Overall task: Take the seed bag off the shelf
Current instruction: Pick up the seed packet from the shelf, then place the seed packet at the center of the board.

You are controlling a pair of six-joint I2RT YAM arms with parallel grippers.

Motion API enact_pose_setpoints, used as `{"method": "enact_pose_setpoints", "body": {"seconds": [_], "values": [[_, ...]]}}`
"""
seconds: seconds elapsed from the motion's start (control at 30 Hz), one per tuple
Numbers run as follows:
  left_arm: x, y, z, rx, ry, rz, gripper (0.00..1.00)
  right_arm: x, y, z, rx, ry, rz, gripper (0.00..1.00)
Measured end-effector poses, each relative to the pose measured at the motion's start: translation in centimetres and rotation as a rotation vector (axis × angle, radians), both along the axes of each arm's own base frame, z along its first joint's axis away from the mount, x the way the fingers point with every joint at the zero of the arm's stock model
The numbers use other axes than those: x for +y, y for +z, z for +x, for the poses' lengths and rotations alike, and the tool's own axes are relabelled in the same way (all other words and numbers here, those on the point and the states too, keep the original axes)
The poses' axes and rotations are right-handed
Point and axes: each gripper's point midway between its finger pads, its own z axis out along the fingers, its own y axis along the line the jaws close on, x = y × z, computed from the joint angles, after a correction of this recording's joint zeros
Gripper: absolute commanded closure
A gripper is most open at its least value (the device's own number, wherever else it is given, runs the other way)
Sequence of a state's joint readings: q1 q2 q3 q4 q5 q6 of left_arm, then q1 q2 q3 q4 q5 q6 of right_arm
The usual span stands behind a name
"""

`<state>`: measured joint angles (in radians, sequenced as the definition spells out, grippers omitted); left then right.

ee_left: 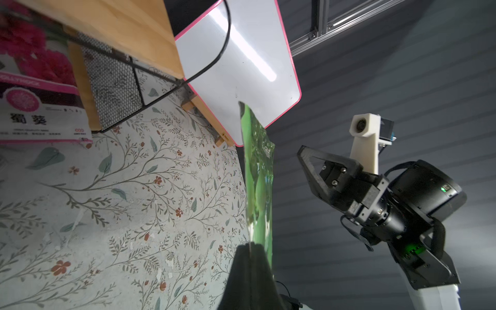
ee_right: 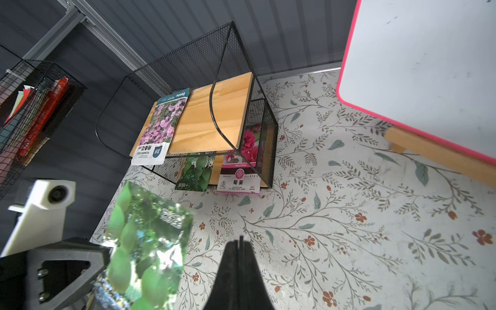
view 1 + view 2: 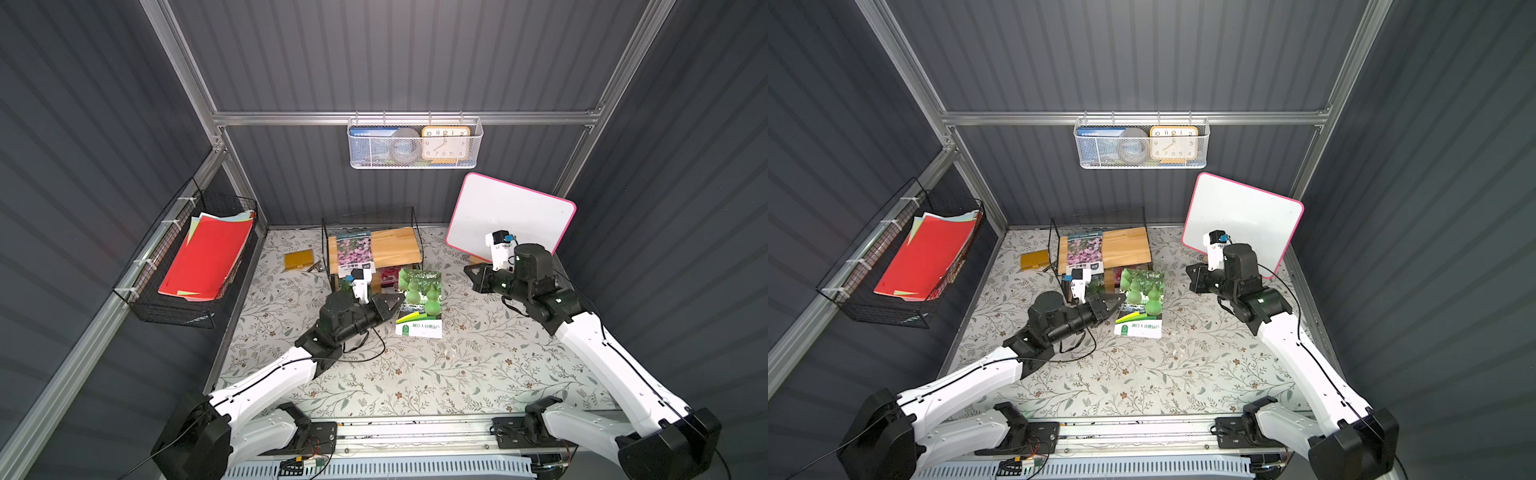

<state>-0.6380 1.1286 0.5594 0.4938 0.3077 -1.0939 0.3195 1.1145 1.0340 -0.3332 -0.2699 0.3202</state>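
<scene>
The robot's left gripper needs to release the seed bag on the open floral table (image 3: 456,329) between the whiteboard and the table's front edge.
The seed bag (image 3: 419,303) (image 3: 1140,303), glossy green with gourds on it, hangs above the floral table just in front of the shelf (image 3: 390,245) (image 3: 1125,247). My left gripper (image 3: 401,300) (image 1: 251,244) is shut on the bag's left edge, and the bag (image 1: 259,188) shows edge-on in the left wrist view. The shelf (image 2: 212,118) is a black wire rack with two wooden boards. My right gripper (image 3: 467,270) (image 2: 239,239) is shut on nothing and hovers right of the bag (image 2: 145,241), in front of the whiteboard.
A pink-flower packet (image 3: 353,249) lies on the shelf's top board; a hollyhock packet (image 2: 240,171) and a green-leaf packet (image 2: 197,171) stick out of the lower tier. A pink-rimmed whiteboard (image 3: 511,216) leans at back right. A black wire basket (image 3: 199,257) and a white mesh basket (image 3: 415,143) hang on the walls.
</scene>
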Motion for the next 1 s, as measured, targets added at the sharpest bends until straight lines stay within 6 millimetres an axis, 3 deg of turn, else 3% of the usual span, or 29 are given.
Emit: {"method": "enact_pose_setpoints", "body": {"seconds": [0.23,0.43,0.67,0.77,1.0], "values": [[-1.6,-3.8,-0.4,0.104,0.057,-0.019,1.0,-0.5,-0.2,-0.8,0.024,-0.008,-0.009,1.0],[-3.0,-7.7,0.2,0.192,0.105,-0.027,1.0,-1.6,1.5,-1.3,-0.01,-0.051,-0.019,1.0],[-8.0,-13.4,-0.4,0.285,0.054,0.028,1.0,-3.1,2.5,-1.5,-0.039,-0.096,-0.025,1.0],[-9.6,-14.2,-0.3,0.29,0.037,0.02,1.0,-3.5,2.3,-1.5,-0.033,-0.105,-0.03,1.0],[-11.0,-14.5,0.8,0.281,0.068,-0.005,1.0,-4.1,2.4,-1.7,-0.036,-0.115,-0.037,1.0]]}}
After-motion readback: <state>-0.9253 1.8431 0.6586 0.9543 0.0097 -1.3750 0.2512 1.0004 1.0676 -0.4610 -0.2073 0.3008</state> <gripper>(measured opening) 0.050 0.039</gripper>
